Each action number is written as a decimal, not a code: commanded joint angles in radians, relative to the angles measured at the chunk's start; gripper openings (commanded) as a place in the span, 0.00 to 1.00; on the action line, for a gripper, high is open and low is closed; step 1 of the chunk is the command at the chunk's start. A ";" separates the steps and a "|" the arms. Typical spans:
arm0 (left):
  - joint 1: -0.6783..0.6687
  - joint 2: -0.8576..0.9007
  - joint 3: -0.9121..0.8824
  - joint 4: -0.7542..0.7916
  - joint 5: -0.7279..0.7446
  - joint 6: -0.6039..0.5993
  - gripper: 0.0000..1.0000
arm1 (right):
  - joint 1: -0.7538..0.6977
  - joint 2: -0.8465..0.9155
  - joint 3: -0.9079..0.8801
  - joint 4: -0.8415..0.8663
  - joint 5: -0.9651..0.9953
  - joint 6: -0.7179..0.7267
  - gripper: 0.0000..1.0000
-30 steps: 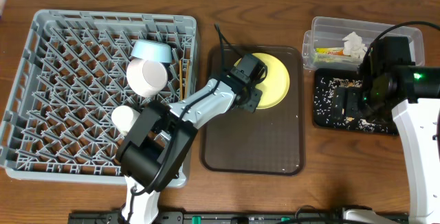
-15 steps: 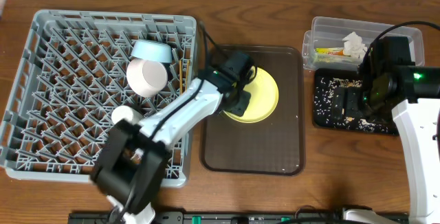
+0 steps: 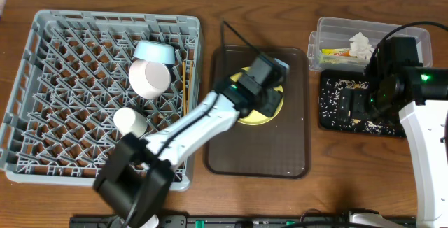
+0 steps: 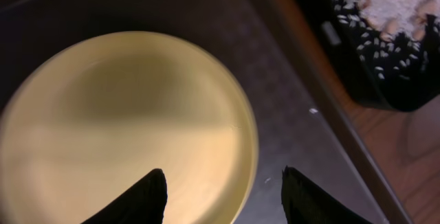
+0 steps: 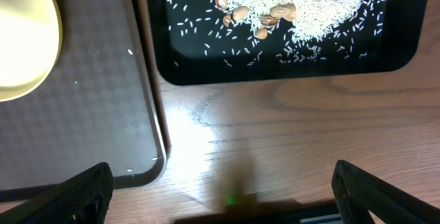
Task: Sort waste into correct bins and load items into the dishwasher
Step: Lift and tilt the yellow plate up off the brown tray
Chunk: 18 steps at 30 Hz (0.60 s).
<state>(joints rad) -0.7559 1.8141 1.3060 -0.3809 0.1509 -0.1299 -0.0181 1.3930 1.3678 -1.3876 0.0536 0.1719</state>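
Next, my left gripper closes on the yellow plate's near-side rim (image 3: 275,112) (image 4: 246,193), on the part facing the black tray.
The yellow plate (image 3: 246,118) lies flat on the brown serving tray (image 3: 259,151). My left gripper (image 3: 268,89) hovers over it, open and empty; in the left wrist view its fingers (image 4: 223,196) straddle the right rim of the plate (image 4: 124,128). The grey dish rack (image 3: 70,116) holds the light blue bowl (image 3: 154,51), white bowl (image 3: 149,77), cup (image 3: 129,122) and chopsticks (image 3: 186,74). The clear tub (image 3: 413,36) holds the tissue (image 3: 360,44) and wrapper (image 3: 334,52). The black tray (image 3: 329,116) holds rice and nuts (image 5: 302,7). My right gripper (image 5: 223,196) is open over bare table beside it.
The right arm (image 3: 399,81) covers part of the black tray and the tub. The brown tray's corner (image 5: 148,162) and the plate's edge (image 5: 20,38) show in the right wrist view. A black cable (image 3: 234,36) runs over the tray's far edge.
The plate has slid toward the front of the brown tray. My left gripper swung left, then back right over the plate. The right arm has not moved.
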 commanded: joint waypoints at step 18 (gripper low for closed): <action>-0.062 0.234 -0.002 0.034 -0.008 0.002 0.30 | -0.001 0.001 0.009 0.000 0.009 -0.012 0.99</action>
<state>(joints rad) -0.8154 2.0319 1.3060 -0.3347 0.1509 -0.1337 -0.0181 1.3930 1.3678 -1.3880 0.0536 0.1715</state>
